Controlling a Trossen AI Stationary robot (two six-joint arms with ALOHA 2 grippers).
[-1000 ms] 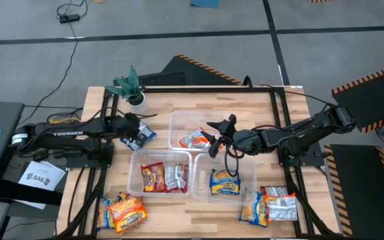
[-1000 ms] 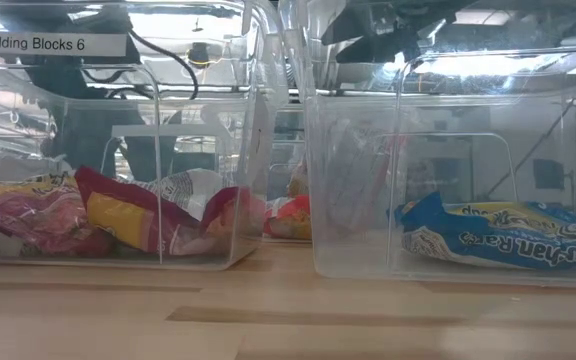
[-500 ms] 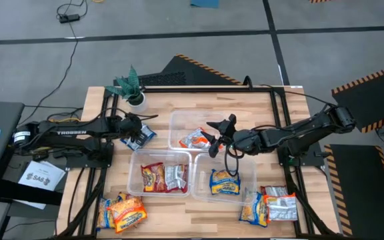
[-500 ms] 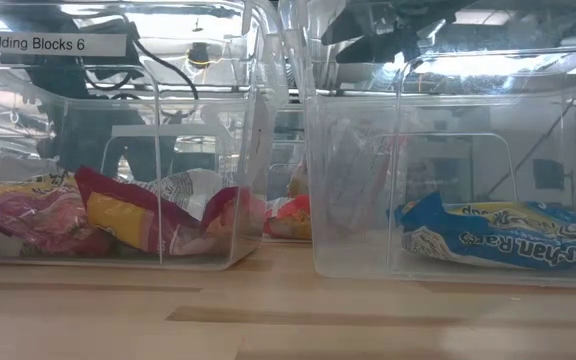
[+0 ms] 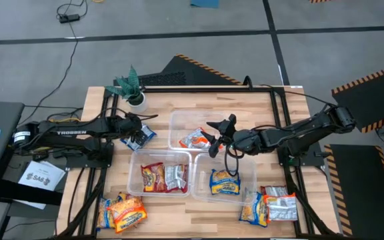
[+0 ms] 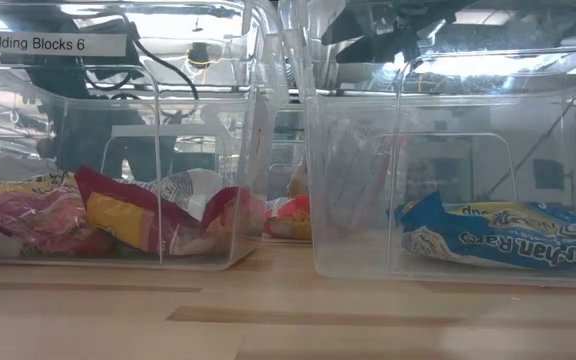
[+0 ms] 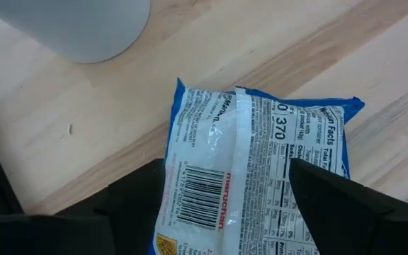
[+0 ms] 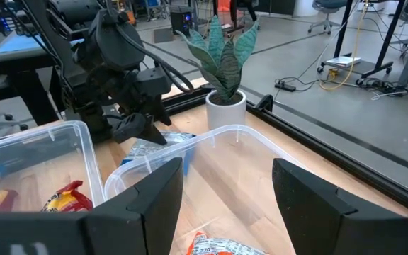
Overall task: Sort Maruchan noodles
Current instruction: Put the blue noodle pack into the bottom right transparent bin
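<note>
Next, my left gripper pinches the packet's middle seam (image 7: 241, 156) to lift the blue-and-white packet, because its side edge spreads out beyond my open left fingers.
A blue-and-white Maruchan packet (image 7: 253, 163) lies flat, printed back up, on the wooden table (image 5: 159, 107) beside the far tub. My left gripper (image 7: 225, 170) is open over it, one finger on each side (image 5: 133, 131). My right gripper (image 8: 229, 177) hangs open above the far tub (image 5: 179, 120), over an orange packet (image 5: 195, 139) lying in it. The near left tub (image 5: 135, 175) holds red packets (image 6: 128, 220). The near right tub (image 5: 249, 175) holds a yellow-and-blue packet (image 6: 498, 235). My left gripper stands open over the blue-and-white packet, which lies flat on the table. Whether its fingers (image 7: 137, 205) touch the wrapper, I cannot tell.
Loose packets lie in a pile at the near left corner (image 5: 122, 212) and another at the near right (image 5: 269, 205). A potted plant (image 5: 131, 85) stands at the far left, close to my left arm. The clear tub walls (image 6: 268, 120) rise mid-table.
My left arm has shifted slightly toward the table's right edge over the blue-and-white packet. The packet stays on the table.
</note>
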